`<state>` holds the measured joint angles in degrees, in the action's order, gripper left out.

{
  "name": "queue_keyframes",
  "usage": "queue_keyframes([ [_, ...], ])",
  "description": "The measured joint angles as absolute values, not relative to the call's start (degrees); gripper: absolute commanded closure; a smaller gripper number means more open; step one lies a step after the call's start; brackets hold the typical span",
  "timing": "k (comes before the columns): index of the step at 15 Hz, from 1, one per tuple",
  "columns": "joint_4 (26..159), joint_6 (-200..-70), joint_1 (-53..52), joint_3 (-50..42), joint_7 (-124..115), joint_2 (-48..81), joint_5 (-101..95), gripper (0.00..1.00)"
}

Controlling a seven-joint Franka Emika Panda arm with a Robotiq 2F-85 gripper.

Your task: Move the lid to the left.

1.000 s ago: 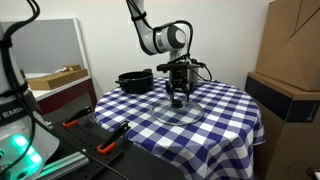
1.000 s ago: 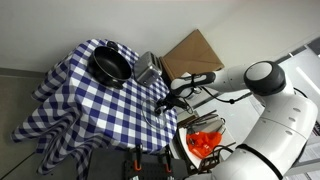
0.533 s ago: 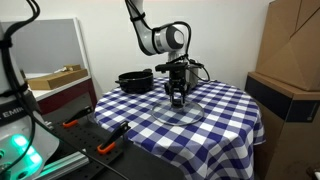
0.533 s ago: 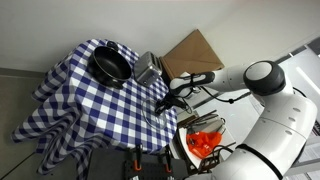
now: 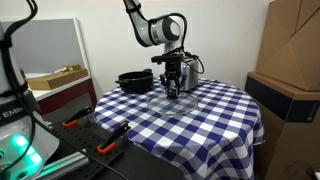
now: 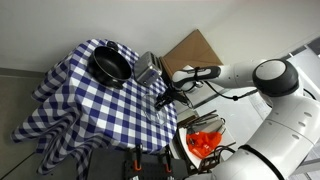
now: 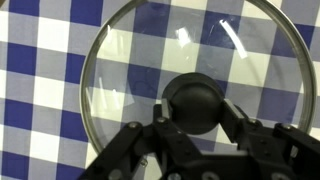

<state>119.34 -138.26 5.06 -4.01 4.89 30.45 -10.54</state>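
My gripper should release the lid on the checked tablecloth (image 5: 149, 104) in front of the black pot.
The lid (image 7: 140, 70) is a round glass disc with a thin metal rim and a dark centre knob (image 7: 197, 100). In the wrist view my gripper (image 7: 197, 112) has a finger on each side of the knob and is shut on it. In an exterior view the gripper (image 5: 172, 88) holds the lid (image 5: 160, 102) just above the blue-and-white checked tablecloth (image 5: 215, 125), close to the black pot (image 5: 135, 80). It also shows in an exterior view (image 6: 165, 98), near the table's edge.
The black pot (image 6: 110, 65) sits on the cloth next to a shiny steel toaster (image 6: 147, 68). Cardboard boxes (image 5: 290, 60) stand beside the table. Tools with orange handles (image 5: 105, 147) lie on a lower bench at the front.
The gripper, shut on the lid's knob, has lifted the lid slightly and carried it leftward toward the pot in the exterior view.
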Motion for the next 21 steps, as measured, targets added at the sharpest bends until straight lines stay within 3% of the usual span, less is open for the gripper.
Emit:
queue_keyframes([
  [9, 119.38, -130.41, 4.71, -0.39, 8.07, 24.24, -9.76, 0.75],
  [21, 122.46, -134.93, -3.08, 2.23, 8.08, 27.0, -11.53, 0.75],
])
